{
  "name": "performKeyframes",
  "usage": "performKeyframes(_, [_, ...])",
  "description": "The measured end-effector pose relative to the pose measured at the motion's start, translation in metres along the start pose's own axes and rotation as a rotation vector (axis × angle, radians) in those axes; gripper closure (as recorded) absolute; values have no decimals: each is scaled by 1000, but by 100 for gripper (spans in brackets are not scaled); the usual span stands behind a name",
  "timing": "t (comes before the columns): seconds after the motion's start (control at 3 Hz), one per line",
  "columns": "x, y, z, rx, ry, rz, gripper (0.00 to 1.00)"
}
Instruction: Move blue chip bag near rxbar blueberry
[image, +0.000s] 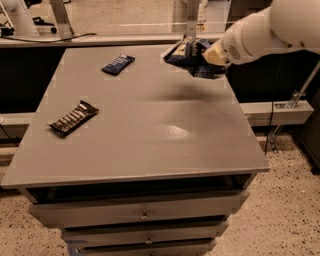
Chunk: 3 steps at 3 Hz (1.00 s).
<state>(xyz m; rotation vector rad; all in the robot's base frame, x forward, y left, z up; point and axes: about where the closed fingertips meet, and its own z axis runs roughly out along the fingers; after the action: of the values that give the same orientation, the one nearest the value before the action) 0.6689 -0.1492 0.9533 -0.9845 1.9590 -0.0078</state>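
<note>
My gripper will let go of the blue chip bag close beside the rxbar blueberry, near the table's far edge (142, 50).
The blue chip bag (192, 58), crumpled dark blue foil with white edges, hangs in the air above the far right part of the grey table (150, 125). My gripper (212, 56) is shut on the blue chip bag at its right side; the white arm reaches in from the upper right. The bag casts a shadow on the table below it. The rxbar blueberry (118, 64), a small flat dark blue bar, lies on the table's far left part, well to the left of the bag.
A longer dark bar with white lettering (73, 118) lies near the table's left edge. The table has drawers (145, 216) below its front. A ledge and metal posts (62, 17) stand behind the far edge.
</note>
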Motion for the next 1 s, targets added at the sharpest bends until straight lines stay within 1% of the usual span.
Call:
performKeyframes(0.33, [-34, -23, 48, 28, -63, 18, 100])
performKeyframes(0.67, [-70, -29, 89, 15, -125, 48, 100])
performKeyframes(1.0, [-100, -16, 123, -31, -175, 78, 100])
